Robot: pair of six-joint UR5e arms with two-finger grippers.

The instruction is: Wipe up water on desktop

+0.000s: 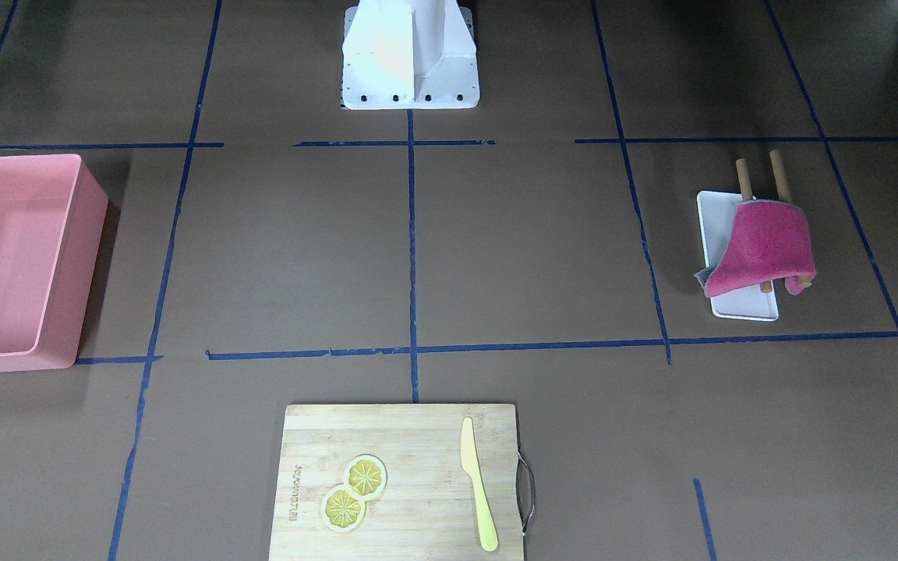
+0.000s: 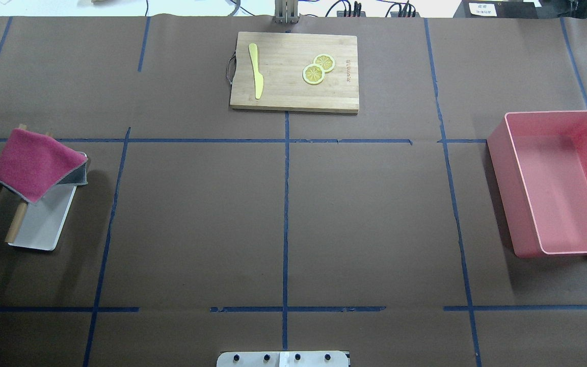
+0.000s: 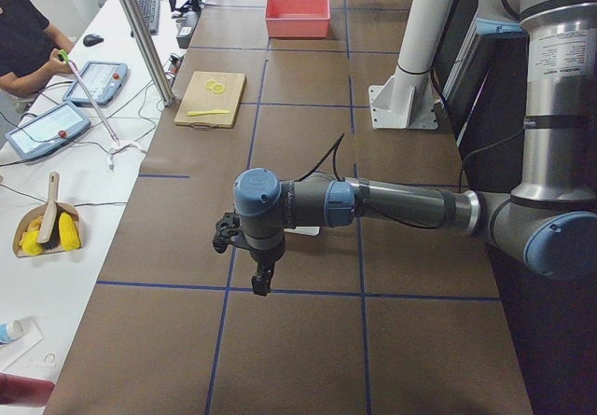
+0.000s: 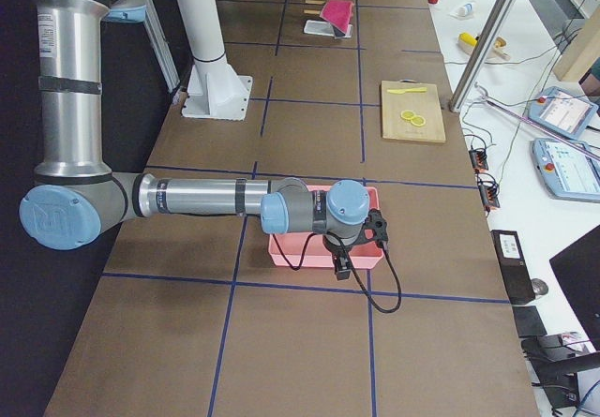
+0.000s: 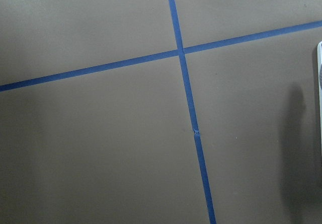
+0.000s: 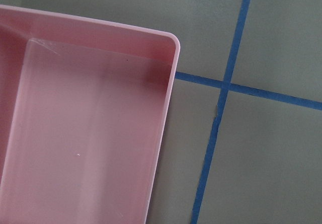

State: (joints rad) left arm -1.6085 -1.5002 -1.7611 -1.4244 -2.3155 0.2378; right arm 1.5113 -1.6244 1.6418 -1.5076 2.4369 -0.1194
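The robot's left gripper will close on the middle part (image 1: 793,234) of the magenta cloth, over the wooden bar farther from the pink bin.
The desktop (image 2: 196,219) is a dark-brown surface crossed by blue tape lines; I see no water on it in any view. A magenta cloth (image 2: 31,163) hangs over two wooden bars above a small white tray (image 2: 44,229) at the robot's left; it also shows in the front-facing view (image 1: 765,249). My left gripper (image 3: 259,283) hangs above the desktop near that end, and shows only in the exterior left view. My right gripper (image 4: 342,267) hangs by the pink bin (image 4: 300,248). I cannot tell whether either is open or shut.
The pink bin (image 2: 497,153) stands at the robot's right. A bamboo cutting board (image 2: 283,97) at the far middle carries a yellow knife (image 2: 256,71) and two lemon slices (image 2: 314,74). An operator (image 3: 23,42) sits past the far edge.
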